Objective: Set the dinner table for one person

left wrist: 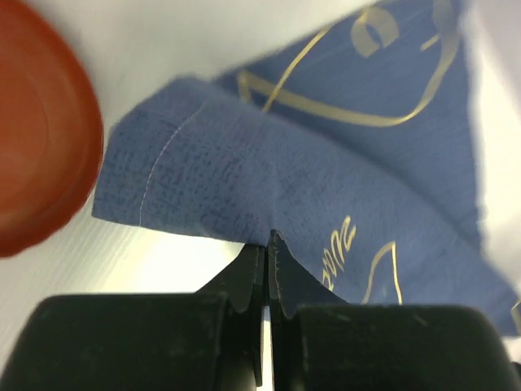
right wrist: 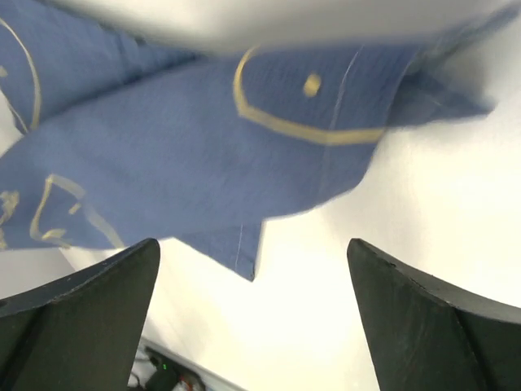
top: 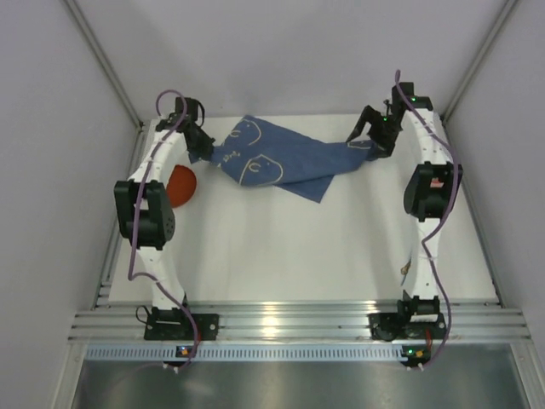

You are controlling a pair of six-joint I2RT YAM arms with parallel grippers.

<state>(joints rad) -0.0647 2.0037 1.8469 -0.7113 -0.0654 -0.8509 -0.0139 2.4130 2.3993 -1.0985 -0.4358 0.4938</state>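
Observation:
My right gripper should move next to the blue mat's loose corner (top: 319, 199) (right wrist: 249, 274), which pokes out from under the fold toward the near side, and close there.
A blue cloth mat (top: 281, 160) with pale line drawings lies crumpled and partly folded across the back of the white dinner table (top: 298, 247). My left gripper (top: 204, 152) is shut on the mat's left edge; in the left wrist view the fingertips (left wrist: 281, 252) pinch the fabric (left wrist: 309, 171). My right gripper (top: 368, 129) hangs open over the mat's right end. In the right wrist view its fingers (right wrist: 98, 301) stand wide apart and touch nothing, with the mat (right wrist: 203, 147) and a corner of it beyond them.
A red plate (top: 181, 186) sits on the table just near-left of the mat, beside the left arm, and shows as a red disc (left wrist: 41, 138) in the left wrist view. Grey walls close in the back and sides. A ribbed aluminium rail (top: 289, 322) runs along the near edge.

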